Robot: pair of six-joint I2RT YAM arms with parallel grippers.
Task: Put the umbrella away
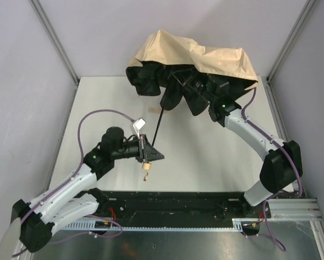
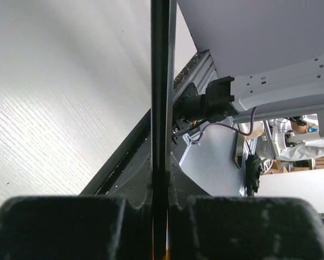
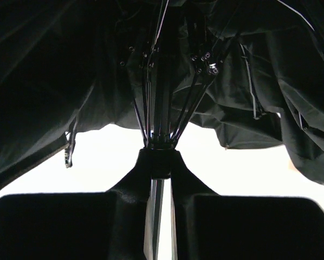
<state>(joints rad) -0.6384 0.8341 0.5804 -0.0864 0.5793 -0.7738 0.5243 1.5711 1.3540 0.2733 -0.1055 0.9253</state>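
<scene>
The robot's left gripper holds the handle end of the umbrella's stem while the canopy hangs half-collapsed over the runner, so that gripper should open and take the canopy's top [image 1: 189, 49].
The umbrella's tan canopy [image 1: 200, 54] hangs half-collapsed over the far side of the table, its black underside [image 3: 53, 70] and ribs showing. Its thin black shaft [image 1: 157, 122] slants down toward me to a small pale handle [image 1: 146, 169]. My left gripper [image 1: 147, 154] is shut on the shaft just above the handle; in the left wrist view the shaft [image 2: 163, 81] runs straight up from between the fingers [image 2: 163, 179]. My right gripper [image 3: 161, 165] reaches under the canopy and is shut on the black runner where the ribs meet. In the top view its fingers show below the canopy's edge, dark against the black underside.
The white table [image 1: 216, 162] has metal posts and grey walls on both sides. A black rail [image 1: 173, 203] with both arm bases runs along the near edge. The right arm [image 1: 259, 138] arches in from the right.
</scene>
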